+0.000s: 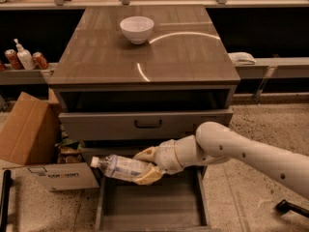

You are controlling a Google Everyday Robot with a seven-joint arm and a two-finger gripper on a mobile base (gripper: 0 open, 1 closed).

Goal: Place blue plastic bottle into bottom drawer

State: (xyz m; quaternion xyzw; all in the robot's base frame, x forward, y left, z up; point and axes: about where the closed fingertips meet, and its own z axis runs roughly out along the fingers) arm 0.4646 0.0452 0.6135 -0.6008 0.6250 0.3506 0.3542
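Next, I release the plastic bottle on the middle of the open bottom drawer's grey bottom [157,188].
The plastic bottle [119,167] is clear with a white cap and a pale label. It lies on its side in my gripper [147,165], cap pointing left. The gripper is shut on the bottle's base end. It holds the bottle above the left back part of the open bottom drawer [149,207], a wide shallow grey tray pulled out from the cabinet. The bottle's cap end reaches past the drawer's left wall. My white arm comes in from the right.
A white bowl [137,29] stands on the cabinet top. The middle drawer [147,124] with a black handle is closed. An open cardboard box [34,144] stands to the left. Cans and a white pump bottle [22,55] sit on a left shelf.
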